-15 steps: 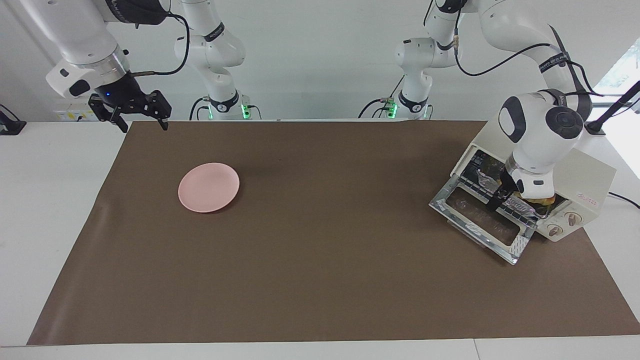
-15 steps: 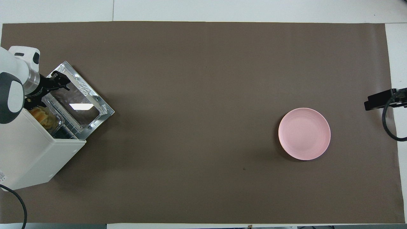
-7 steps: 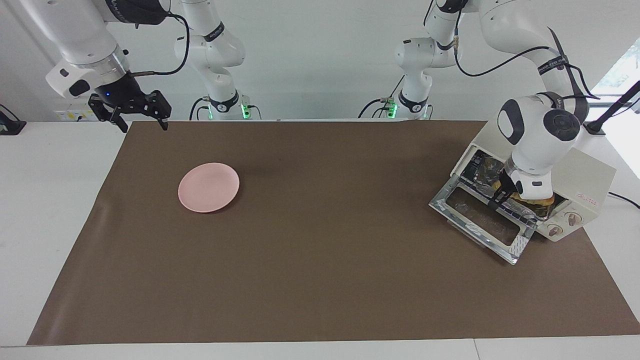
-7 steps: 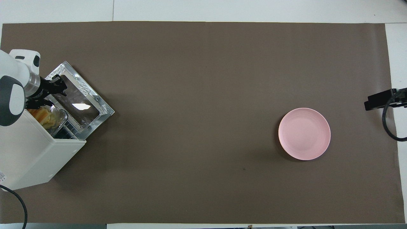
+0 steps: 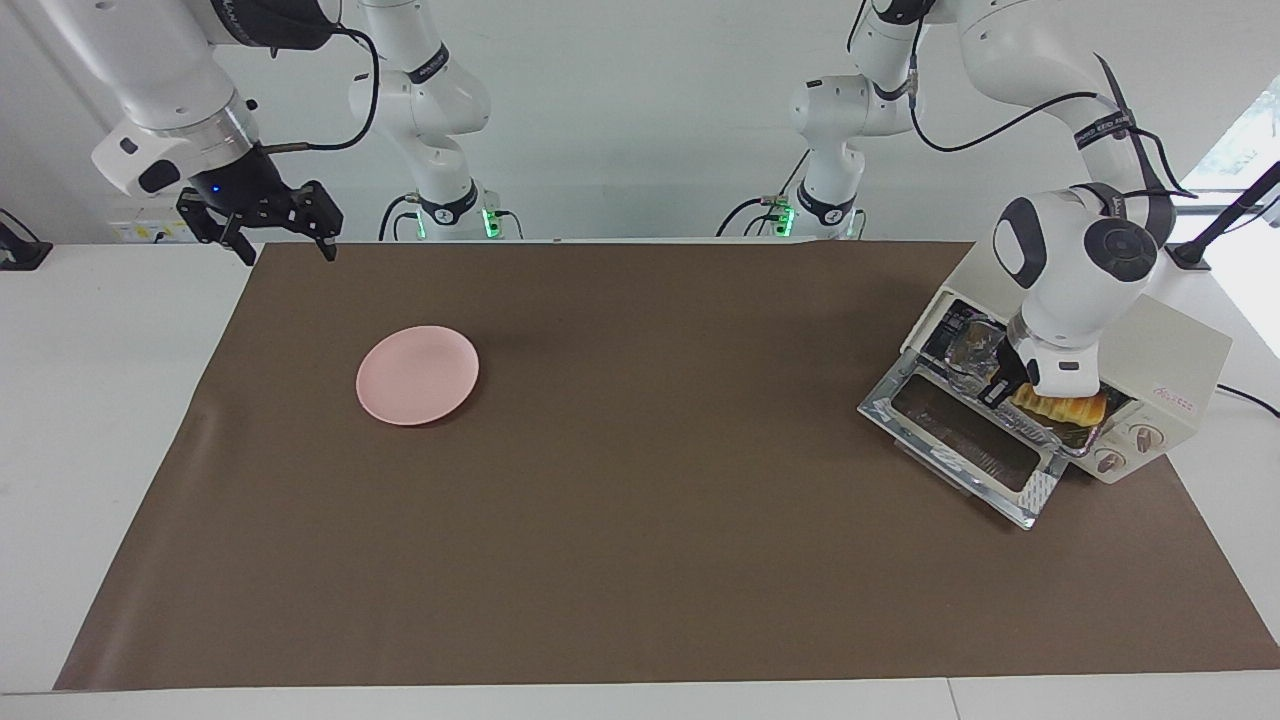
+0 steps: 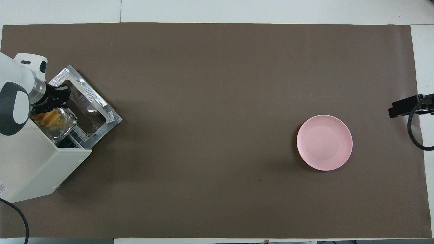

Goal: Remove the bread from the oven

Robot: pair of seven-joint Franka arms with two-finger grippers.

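The robot's left gripper needs to set the silver foil tray down on the brown mat [image 6: 183, 113] between the oven and the pink plate.
The cream-white oven [image 5: 1170, 360] stands at the left arm's end of the table with its glass door [image 5: 960, 440] dropped open. The golden bread [image 5: 1065, 407] lies in a silver foil tray [image 5: 1040, 432] that sticks partly out of the oven mouth. My left gripper [image 5: 1000, 388] is at the oven mouth, shut on the tray's rim beside the bread. The overhead view shows the same: oven [image 6: 30, 166], bread [image 6: 51, 118], tray [image 6: 67, 127], left gripper [image 6: 59, 100]. My right gripper [image 5: 285, 228] waits open in the air over the mat's edge at the right arm's end.
A pink round plate [image 5: 417, 374] sits on the brown mat toward the right arm's end; it also shows in the overhead view [image 6: 324, 142]. The open door [image 6: 91, 112] juts out over the mat from the oven.
The left gripper has drawn its fingers together at the tray's rim. The foil tray with the bread has slid farther out of the oven mouth. The right arm has not moved.
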